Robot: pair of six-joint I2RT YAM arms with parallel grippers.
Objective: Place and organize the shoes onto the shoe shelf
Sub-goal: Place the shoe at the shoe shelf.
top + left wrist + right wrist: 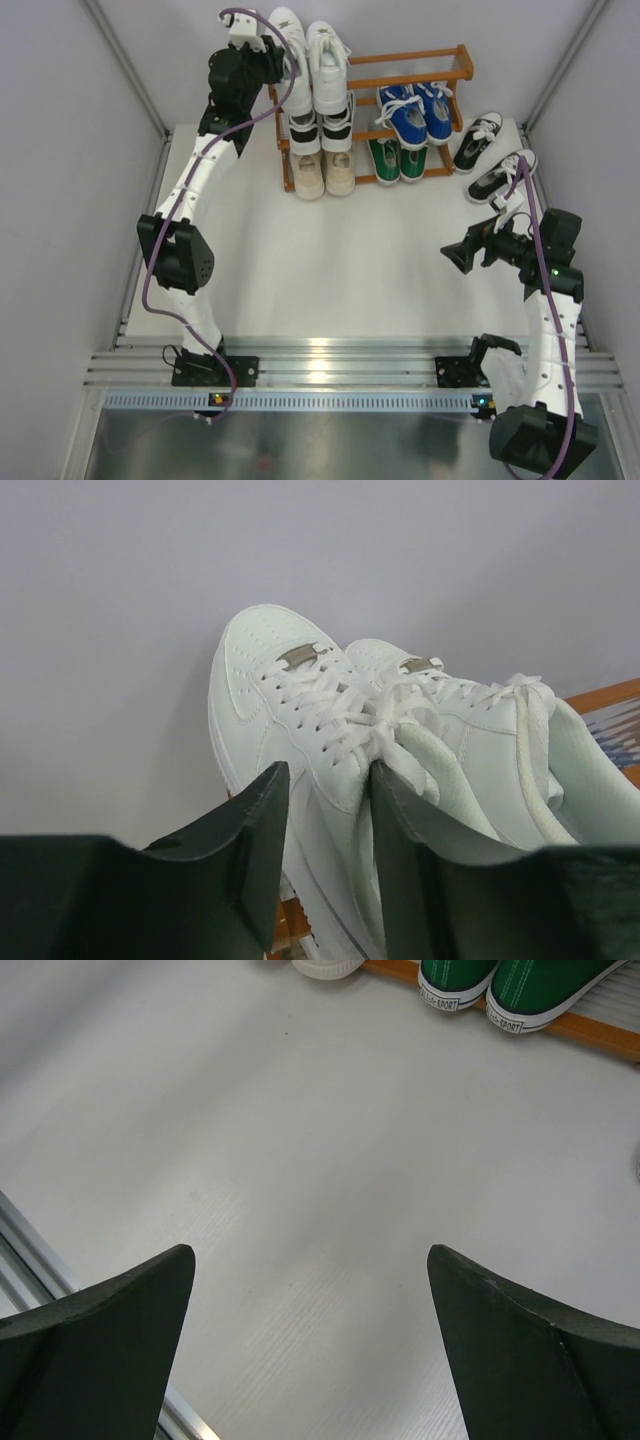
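The outer white shoe leans at a slant with its heel against the other white shoe, so I will use my left gripper to regrip the outer shoe's collar (347, 778) by the laces and gently straighten it.
The orange-brown shoe shelf (400, 75) stands at the back of the table. The all-white pair (328, 55) is on its top tier at the left, a black pair (322, 130) below it, and the beige pair (325, 172) on the bottom. The blue pair (415, 112) and the green pair (395, 157) sit to the right. My left gripper (278, 62) is at the left white shoe (270, 680). Its jaws (325, 780) are closing on that shoe's side wall, one finger outside and one inside. My right gripper (455, 255) is open and empty over bare table (310, 1260).
A second black pair with white laces (478, 140) (500, 177) lies on the table right of the shelf, just beyond my right arm. The right part of the top tier holds nothing. Green shoe heels (500, 985) show at the top of the right wrist view. Walls close both sides.
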